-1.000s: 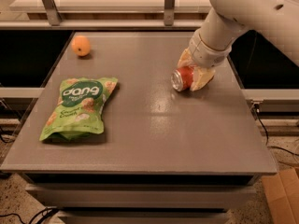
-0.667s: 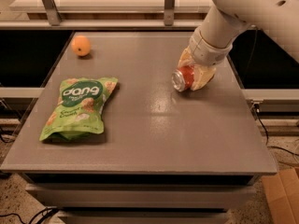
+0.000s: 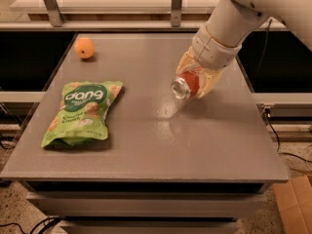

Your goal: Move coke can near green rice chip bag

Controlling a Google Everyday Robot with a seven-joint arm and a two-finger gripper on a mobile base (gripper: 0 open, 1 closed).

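Next, my gripper releases the coke can at the green rice chip bag's edge (image 3: 105, 96) toward the middle of the table. The can now appears slightly off the tabletop.
The coke can (image 3: 187, 85) is red with a silver end, tilted on its side with that end pointing toward the lower left. My gripper (image 3: 196, 80) is at the right middle of the table, shut on the can, with its yellowish fingers (image 3: 210, 82) on either side of it. The can appears lifted slightly off the tabletop. The green rice chip bag (image 3: 82, 112) lies flat on the left part of the table, well apart from the can.
An orange fruit (image 3: 84, 47) sits at the table's far left corner. The grey table (image 3: 204, 145) ends in a front edge near the bottom. A cardboard box (image 3: 295, 206) is on the floor at the lower right.
The gripper with the can has shifted a little toward the left and front, and the can looks slightly raised. The bag and the orange have not moved.
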